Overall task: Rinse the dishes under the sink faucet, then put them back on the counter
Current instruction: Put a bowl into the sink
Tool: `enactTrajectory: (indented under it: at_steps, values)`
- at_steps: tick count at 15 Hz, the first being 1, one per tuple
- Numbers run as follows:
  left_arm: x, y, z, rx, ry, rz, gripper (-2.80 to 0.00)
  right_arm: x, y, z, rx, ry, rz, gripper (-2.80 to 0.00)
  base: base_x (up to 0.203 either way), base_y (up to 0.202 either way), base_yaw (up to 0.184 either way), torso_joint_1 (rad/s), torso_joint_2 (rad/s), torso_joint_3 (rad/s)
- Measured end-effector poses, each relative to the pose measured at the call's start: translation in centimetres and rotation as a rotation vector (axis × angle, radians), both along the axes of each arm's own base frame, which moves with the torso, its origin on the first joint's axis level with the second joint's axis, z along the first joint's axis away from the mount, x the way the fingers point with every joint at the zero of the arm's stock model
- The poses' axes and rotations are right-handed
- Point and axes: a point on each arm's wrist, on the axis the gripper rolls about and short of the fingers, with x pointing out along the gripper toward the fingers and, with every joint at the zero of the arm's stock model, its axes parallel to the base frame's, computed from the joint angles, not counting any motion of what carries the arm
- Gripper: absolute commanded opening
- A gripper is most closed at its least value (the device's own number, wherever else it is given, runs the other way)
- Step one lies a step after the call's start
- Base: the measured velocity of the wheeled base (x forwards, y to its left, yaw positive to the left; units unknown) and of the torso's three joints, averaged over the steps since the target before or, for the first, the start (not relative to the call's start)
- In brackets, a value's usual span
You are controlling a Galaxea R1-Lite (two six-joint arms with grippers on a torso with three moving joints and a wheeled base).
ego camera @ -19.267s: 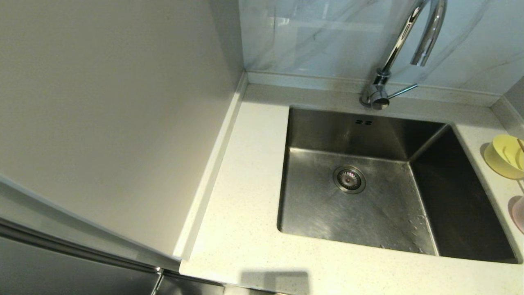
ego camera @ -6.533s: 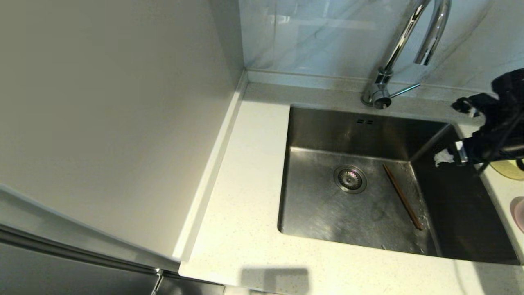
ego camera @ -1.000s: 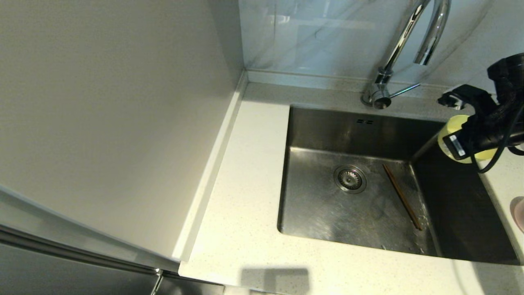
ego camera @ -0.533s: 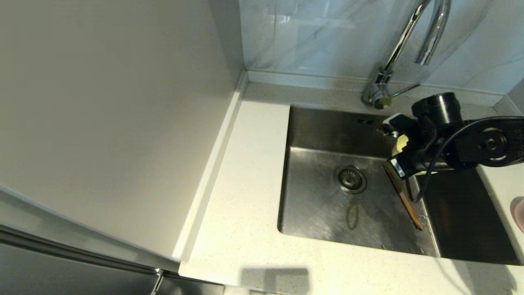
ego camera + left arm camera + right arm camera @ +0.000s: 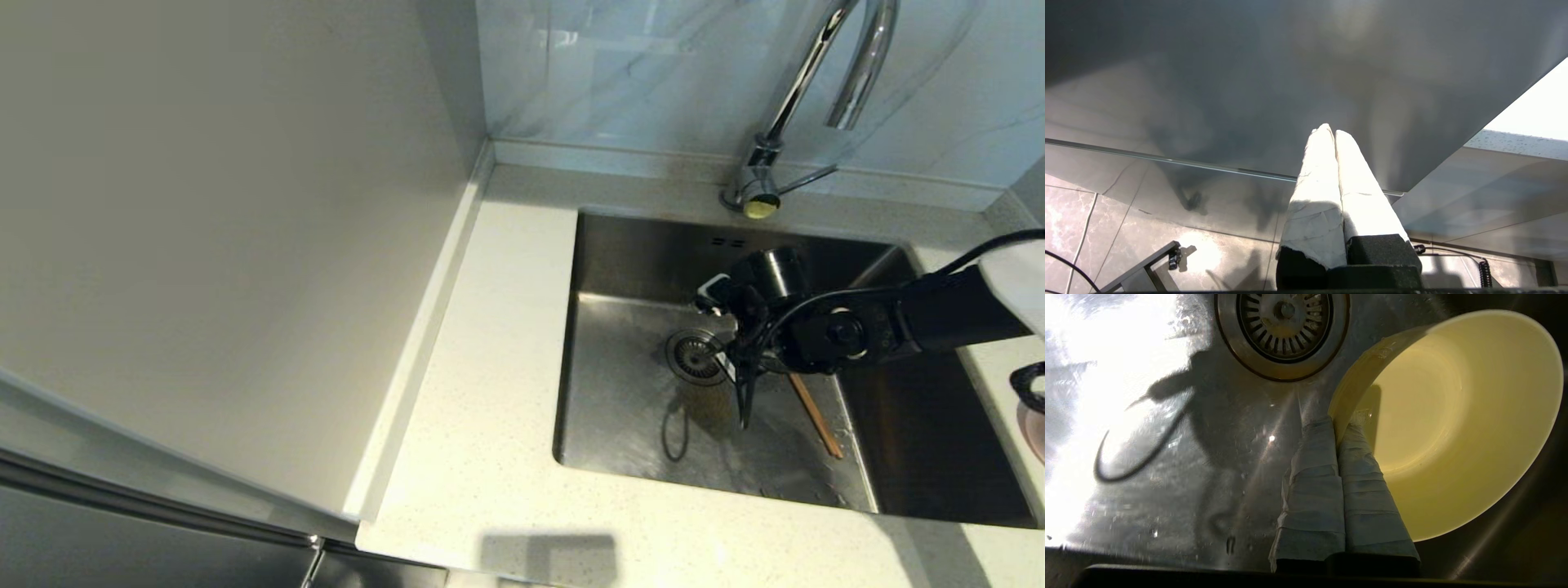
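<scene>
Next, the right gripper releases the pale yellow bowl on the brown chopsticks [image 5: 775, 380] next to the drain strainer.
The pale yellow bowl [image 5: 1453, 428] hangs tilted on its side low in the sink [image 5: 620, 408], beside the drain strainer [image 5: 1282, 330]. My right gripper [image 5: 1337, 424] is shut on its rim, one taped finger inside and one outside. In the head view my right arm [image 5: 898, 322] reaches in from the right and hides the bowl. The brown chopsticks [image 5: 816, 416] lie on the sink floor right of the drain. The pink bowl [image 5: 1035, 429] shows at the right edge, on the counter [image 5: 506, 327]. The faucet [image 5: 784, 106] stands behind the sink; no water runs.
My left gripper [image 5: 1334, 132] is parked shut and empty below the counter, facing a grey cabinet front. A tall pale wall panel [image 5: 229, 245] bounds the counter on the left. A black loop [image 5: 1027, 385] on my right arm hangs over the pink bowl.
My right arm has carried the yellow bowl leftward from the sink's right rim and down into the basin, beside the drain. The chopsticks have come to lie on the sink floor.
</scene>
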Motion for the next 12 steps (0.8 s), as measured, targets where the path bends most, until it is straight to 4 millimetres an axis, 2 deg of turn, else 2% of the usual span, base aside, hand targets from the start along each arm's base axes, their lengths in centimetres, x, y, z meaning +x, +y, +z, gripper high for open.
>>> enactTrajectory:
  at_steps: [6, 12]
  values:
    - [0.0, 0.0, 0.0, 0.000, 0.000, 0.000, -2.80, 2.3, -0.4, -4.7, -0.008, 0.082, -0.044, -2.80, 0.000, 0.000, 0.000, 0.000, 0.00, 0.000]
    - [0.0, 0.0, 0.0, 0.000, 0.000, 0.000, -2.80, 3.9, -0.9, -7.0, -0.014, 0.107, -0.064, -2.80, 0.000, 0.000, 0.000, 0.000, 0.00, 0.000]
